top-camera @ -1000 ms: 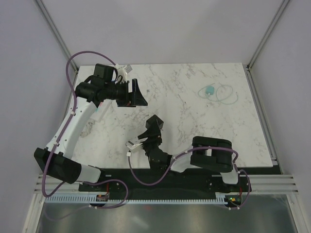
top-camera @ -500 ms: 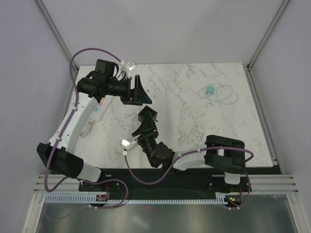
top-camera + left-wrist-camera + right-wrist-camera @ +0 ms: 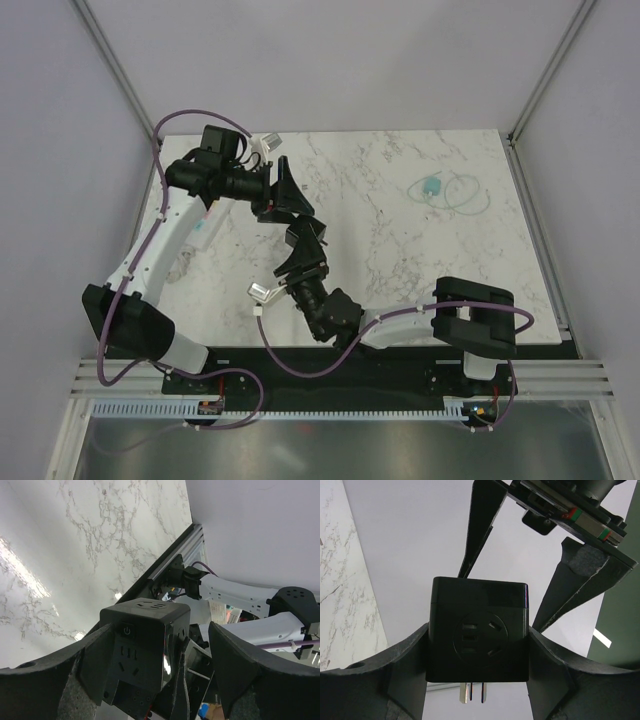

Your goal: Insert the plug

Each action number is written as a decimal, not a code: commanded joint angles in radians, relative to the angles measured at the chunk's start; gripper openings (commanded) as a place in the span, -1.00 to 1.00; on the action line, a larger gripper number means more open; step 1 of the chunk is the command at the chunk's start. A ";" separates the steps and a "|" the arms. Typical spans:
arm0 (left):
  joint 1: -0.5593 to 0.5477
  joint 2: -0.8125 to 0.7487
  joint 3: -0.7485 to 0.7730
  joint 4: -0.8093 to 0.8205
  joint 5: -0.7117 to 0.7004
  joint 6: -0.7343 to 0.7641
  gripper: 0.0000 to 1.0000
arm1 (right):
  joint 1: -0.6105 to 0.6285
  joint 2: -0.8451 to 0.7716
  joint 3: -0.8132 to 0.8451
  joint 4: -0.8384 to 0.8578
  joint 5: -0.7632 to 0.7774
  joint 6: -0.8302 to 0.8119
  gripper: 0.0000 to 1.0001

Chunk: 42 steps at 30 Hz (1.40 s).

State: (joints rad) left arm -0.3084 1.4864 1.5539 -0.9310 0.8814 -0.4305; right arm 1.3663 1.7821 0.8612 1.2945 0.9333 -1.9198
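Note:
The plug adapter sits slanted between my left gripper's fingers, so next my right gripper pulls it clear and turns it square before my left gripper takes its sides (image 3: 175, 639).
A black cube-shaped plug adapter (image 3: 479, 642) has round sockets on its faces and metal prongs (image 3: 470, 692) sticking out below. My right gripper (image 3: 479, 666) is shut on it, a finger on each side, and holds it up above the marble table (image 3: 400, 250). In the top view the right gripper (image 3: 305, 243) sits just below the left gripper (image 3: 287, 193). My left gripper (image 3: 160, 672) is open and its fingertips point at the cube (image 3: 145, 645), which sits slanted with one corner between them. Its left finger (image 3: 75, 670) is close beside the cube and the right finger (image 3: 250, 665) is well apart.
A teal piece with a coil of clear tubing (image 3: 445, 190) lies at the back right of the table. A small white and teal item (image 3: 199, 229) lies under the left arm. Metal frame posts (image 3: 540, 80) and grey walls enclose the table.
My right arm has stretched up and left, carrying the cube toward the left gripper. The left gripper has swung right and slightly up, so its open fingers are now on either side of a corner of the cube.

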 commanded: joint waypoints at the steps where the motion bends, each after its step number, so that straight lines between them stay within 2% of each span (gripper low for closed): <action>1: 0.005 -0.002 -0.018 0.001 0.091 -0.082 0.63 | -0.013 -0.043 0.024 0.462 -0.030 -0.010 -0.68; 10: 0.005 -0.026 -0.146 0.138 0.212 -0.241 0.43 | -0.024 -0.033 0.019 0.462 -0.027 -0.002 -0.67; 12: 0.006 -0.028 -0.166 0.152 0.215 -0.258 0.33 | -0.024 -0.035 0.019 0.462 -0.027 -0.001 -0.67; 16: 0.009 -0.038 -0.242 0.292 0.260 -0.373 0.10 | -0.027 -0.039 0.010 0.460 -0.027 0.010 -0.66; 19: 0.009 -0.052 -0.270 0.354 0.284 -0.424 -0.12 | -0.032 -0.039 0.002 0.460 -0.025 0.022 -0.64; 20: 0.009 -0.055 -0.272 0.363 0.292 -0.430 -0.34 | -0.033 -0.038 0.001 0.460 -0.025 0.028 -0.63; 22: 0.009 -0.063 -0.278 0.386 0.304 -0.461 -0.64 | -0.039 -0.030 -0.001 0.460 -0.024 0.038 -0.54; 23: 0.009 -0.067 -0.281 0.403 0.309 -0.470 -0.96 | -0.041 -0.026 0.002 0.460 -0.019 0.041 -0.51; 26: 0.009 -0.077 -0.276 0.422 0.314 -0.488 -0.96 | -0.049 0.000 0.022 0.462 -0.001 0.057 -0.29; 27: 0.009 -0.081 -0.276 0.431 0.312 -0.491 -0.95 | -0.049 0.005 0.025 0.460 -0.001 0.059 -0.28; 30: 0.011 -0.072 -0.270 0.436 0.314 -0.476 -0.95 | -0.050 0.028 0.030 0.462 -0.004 0.051 -0.54; 31: 0.021 -0.066 -0.270 0.436 0.320 -0.453 -0.87 | -0.050 0.030 0.035 0.462 -0.004 0.048 -0.56; 32: 0.029 -0.058 -0.272 0.436 0.339 -0.441 -0.40 | -0.050 0.031 0.038 0.462 -0.005 0.047 -0.58; 35: 0.075 -0.029 -0.270 0.434 0.353 -0.398 0.37 | -0.050 0.031 0.053 0.462 -0.011 0.033 -0.63; 38: 0.109 -0.012 -0.229 0.434 0.378 -0.352 0.73 | -0.062 0.030 0.084 0.460 -0.017 0.031 -0.64; 42: 0.114 0.001 -0.115 0.436 0.375 -0.321 0.86 | -0.127 0.031 0.185 0.463 -0.027 0.082 -0.63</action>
State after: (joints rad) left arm -0.1909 1.4857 1.3399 -0.4870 1.1866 -0.8116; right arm 1.2888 1.8233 0.9287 1.2942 0.9676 -1.8729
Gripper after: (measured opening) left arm 0.919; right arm 0.687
